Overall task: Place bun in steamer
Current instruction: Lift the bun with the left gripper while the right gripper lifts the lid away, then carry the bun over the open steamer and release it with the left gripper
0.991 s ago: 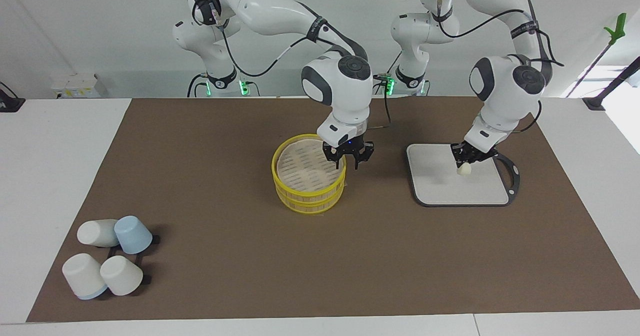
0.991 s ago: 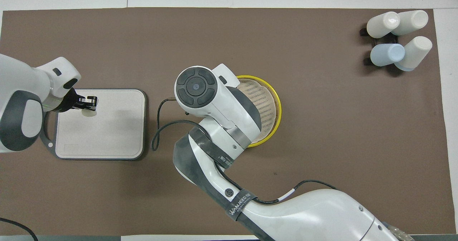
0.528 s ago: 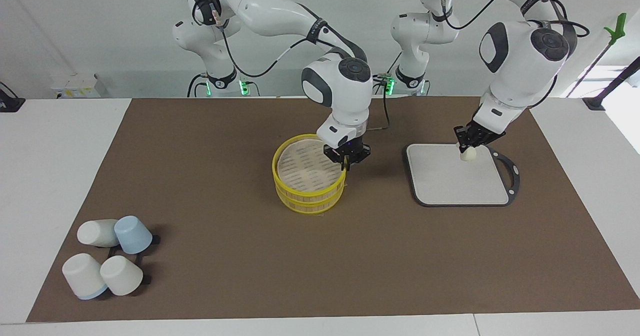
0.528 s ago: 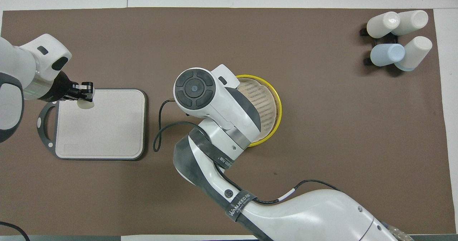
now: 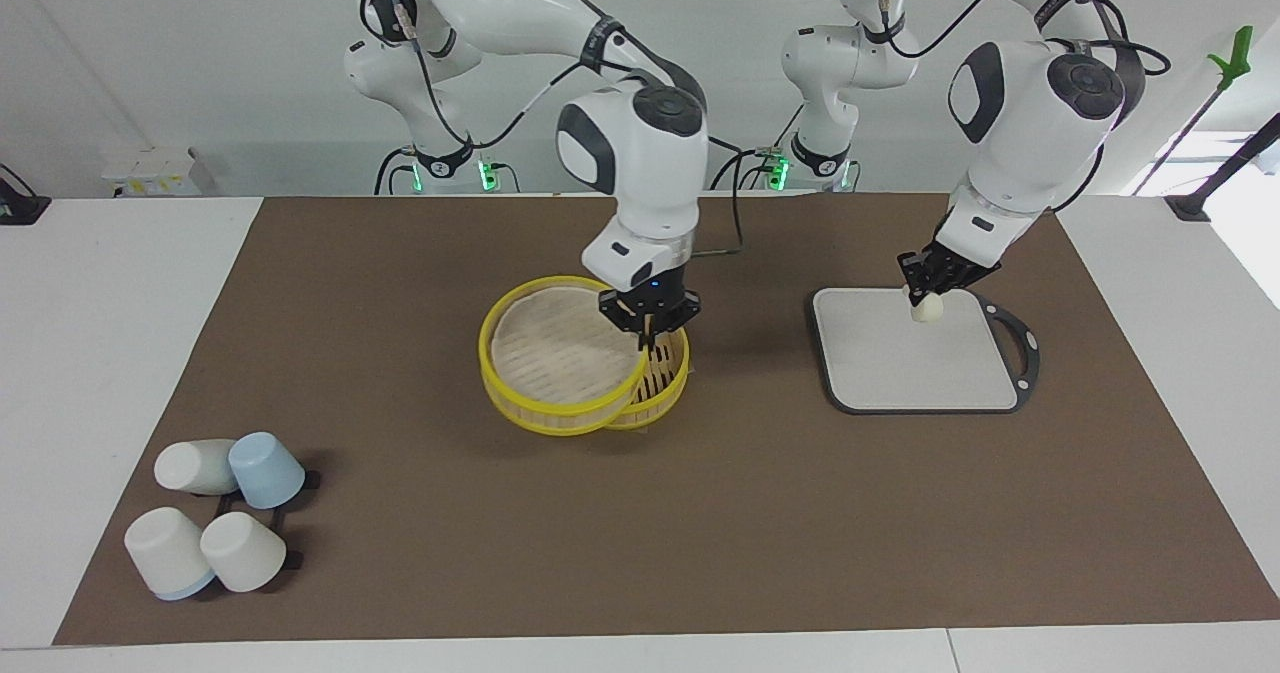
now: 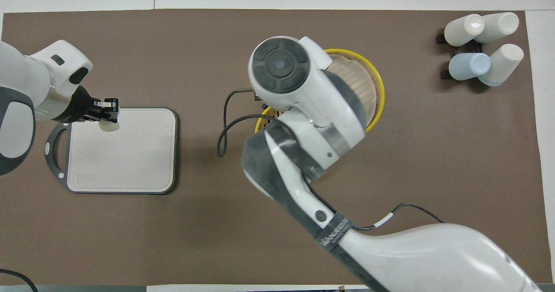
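Note:
Next, my left gripper lets go of the bun on the slats (image 6: 295, 146) near the middle of the steamer base.
The bun (image 5: 926, 308) is small and cream-white. My left gripper (image 5: 932, 288) is shut on it and holds it up over the grey board's half farther from the robots; it also shows in the overhead view (image 6: 108, 126). The steamer's yellow-rimmed lid (image 5: 553, 351) is tilted and lifted. My right gripper (image 5: 648, 329) is shut on its rim. The lid hangs partly over the steamer base (image 5: 668, 377), shifted toward the right arm's end, so part of the base's slatted inside shows. In the overhead view the right arm hides its gripper and most of the base (image 6: 262, 121).
The grey rectangular board (image 5: 900, 378) with a dark handle ring lies toward the left arm's end. Several upturned white and blue cups (image 5: 215, 518) on a black rack stand at the right arm's end, far from the robots. A brown mat covers the table.
My right gripper shut on the lid's rim, lifted it and carried it toward the right arm's end, uncovering part of the base. My left gripper raised the bun off the board.

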You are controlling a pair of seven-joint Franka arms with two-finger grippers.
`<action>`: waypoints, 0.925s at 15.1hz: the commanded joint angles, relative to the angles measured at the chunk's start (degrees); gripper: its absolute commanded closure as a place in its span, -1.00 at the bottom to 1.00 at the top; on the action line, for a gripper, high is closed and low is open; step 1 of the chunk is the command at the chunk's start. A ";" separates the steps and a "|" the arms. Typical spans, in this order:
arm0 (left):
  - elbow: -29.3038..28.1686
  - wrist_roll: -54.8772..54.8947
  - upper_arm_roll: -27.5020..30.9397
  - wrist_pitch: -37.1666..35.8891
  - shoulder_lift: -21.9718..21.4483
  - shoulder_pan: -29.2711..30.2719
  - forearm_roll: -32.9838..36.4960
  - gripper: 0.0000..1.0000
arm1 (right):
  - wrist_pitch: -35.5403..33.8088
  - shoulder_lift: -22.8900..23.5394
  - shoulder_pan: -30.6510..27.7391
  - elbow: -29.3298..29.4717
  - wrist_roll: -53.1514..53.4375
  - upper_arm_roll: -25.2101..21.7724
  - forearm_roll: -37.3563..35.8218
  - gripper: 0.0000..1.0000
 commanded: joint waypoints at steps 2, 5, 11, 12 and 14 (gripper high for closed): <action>0.74 -13.35 0.35 2.52 -0.01 -9.43 -0.52 0.68 | -4.12 -4.97 -12.04 -0.54 -12.91 0.74 4.52 1.00; 0.83 -27.14 0.44 9.54 3.05 -20.24 -0.44 0.68 | -5.52 -5.15 -18.90 -0.54 -17.59 0.91 4.78 1.00; 0.93 -37.47 0.35 22.47 11.07 -31.95 -0.17 0.68 | -6.68 -5.85 -27.08 -2.73 -20.48 0.74 8.73 1.00; 0.92 -38.78 0.43 23.79 12.20 -32.57 -0.17 0.68 | -6.24 -6.47 -27.27 -4.05 -21.80 0.74 8.91 1.00; 2.23 -40.81 0.61 25.56 15.71 -34.94 0.09 0.68 | -5.10 -7.26 -27.36 -5.98 -22.08 0.74 8.91 1.00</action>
